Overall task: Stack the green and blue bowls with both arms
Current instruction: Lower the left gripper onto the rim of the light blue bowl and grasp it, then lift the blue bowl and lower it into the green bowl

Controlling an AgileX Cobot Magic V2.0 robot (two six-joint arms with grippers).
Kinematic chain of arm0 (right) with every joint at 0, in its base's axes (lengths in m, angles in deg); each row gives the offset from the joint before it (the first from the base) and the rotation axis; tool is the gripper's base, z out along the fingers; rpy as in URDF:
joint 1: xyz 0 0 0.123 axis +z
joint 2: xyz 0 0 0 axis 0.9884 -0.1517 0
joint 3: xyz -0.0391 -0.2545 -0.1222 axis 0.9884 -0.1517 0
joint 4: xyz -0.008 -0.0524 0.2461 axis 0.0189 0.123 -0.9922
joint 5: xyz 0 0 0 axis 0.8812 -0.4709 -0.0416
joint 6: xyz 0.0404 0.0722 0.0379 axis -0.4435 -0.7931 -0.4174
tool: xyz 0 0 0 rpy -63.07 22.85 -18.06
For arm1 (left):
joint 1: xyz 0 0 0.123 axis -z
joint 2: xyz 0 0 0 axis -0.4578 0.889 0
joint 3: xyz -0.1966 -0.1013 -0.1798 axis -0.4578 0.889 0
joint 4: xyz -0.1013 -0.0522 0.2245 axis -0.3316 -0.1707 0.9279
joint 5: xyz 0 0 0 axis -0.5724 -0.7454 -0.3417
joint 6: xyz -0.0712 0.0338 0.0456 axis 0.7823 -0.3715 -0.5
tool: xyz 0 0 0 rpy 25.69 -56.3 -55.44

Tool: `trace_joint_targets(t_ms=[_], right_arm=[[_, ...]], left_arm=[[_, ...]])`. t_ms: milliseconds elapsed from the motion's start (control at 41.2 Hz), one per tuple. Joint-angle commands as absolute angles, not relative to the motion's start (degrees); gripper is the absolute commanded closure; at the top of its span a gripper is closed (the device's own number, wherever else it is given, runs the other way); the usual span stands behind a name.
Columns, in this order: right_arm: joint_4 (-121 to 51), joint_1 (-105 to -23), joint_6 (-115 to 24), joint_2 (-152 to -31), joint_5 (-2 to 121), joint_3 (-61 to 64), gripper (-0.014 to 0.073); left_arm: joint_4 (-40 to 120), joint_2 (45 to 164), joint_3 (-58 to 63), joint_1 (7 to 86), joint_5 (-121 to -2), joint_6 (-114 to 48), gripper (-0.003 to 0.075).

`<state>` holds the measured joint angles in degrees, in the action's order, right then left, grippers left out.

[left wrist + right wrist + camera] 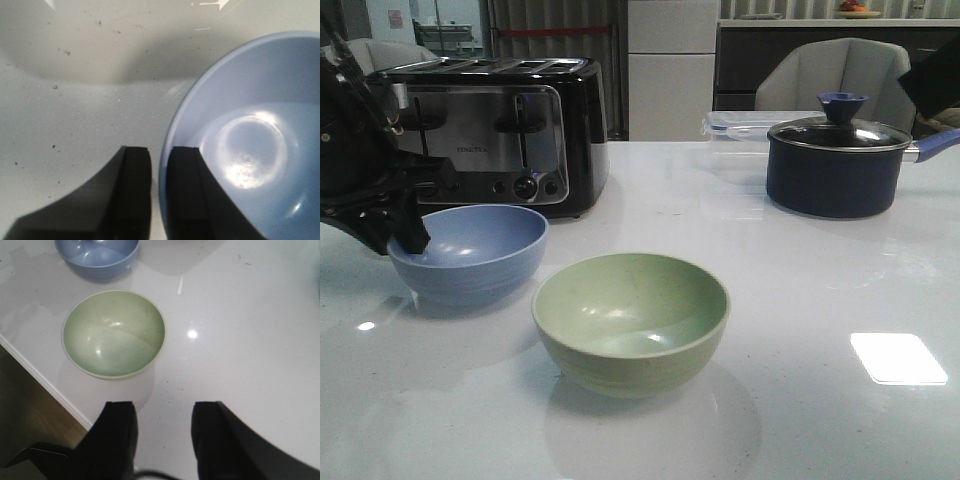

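Next, my left gripper lets go of the light blue bowl inside the sage green bowl (629, 302), so it sits nested upright within the green bowl's rim.
The light blue bowl (470, 255) sits on the white table at the left, in front of the toaster. My left gripper (405, 235) is at its left rim. In the left wrist view the gripper (157, 165) straddles the rim of the blue bowl (250, 140), one finger inside and one outside, closed narrowly on it. The sage green bowl (630, 320) stands empty and upright near the table's front middle. My right gripper (164, 435) is open and empty above bare table, short of the green bowl (114, 332); the blue bowl (97, 257) lies beyond.
A black-and-chrome toaster (510, 135) stands behind the blue bowl. A dark blue lidded pot (835, 165) and a clear container (740, 125) stand at the back right. The table's edge (45, 385) runs close to the green bowl.
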<state>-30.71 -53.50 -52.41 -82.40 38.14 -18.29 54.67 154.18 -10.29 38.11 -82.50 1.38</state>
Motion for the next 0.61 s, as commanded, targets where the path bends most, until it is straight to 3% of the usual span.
trace_joint_targets(t_ms=[0, 291, 583], right_arm=[[-30.7, -53.5, -51.8, -82.1, 41.7, -16.8, 0.0199], [-30.7, -53.5, -51.8, -82.1, 41.7, -16.8, 0.0199], [-30.7, -53.5, -51.8, -82.1, 41.7, -16.8, 0.0199]], left_arm=[[53.6, 151.4, -12.4, 38.5, -82.5, 1.5, 0.0624], [50.4, 147.8, -17.4, 39.3, -90.7, -1.2, 0.0627], [47.6, 140.9, -17.4, 49.2, -92.4, -6.0, 0.0627]])
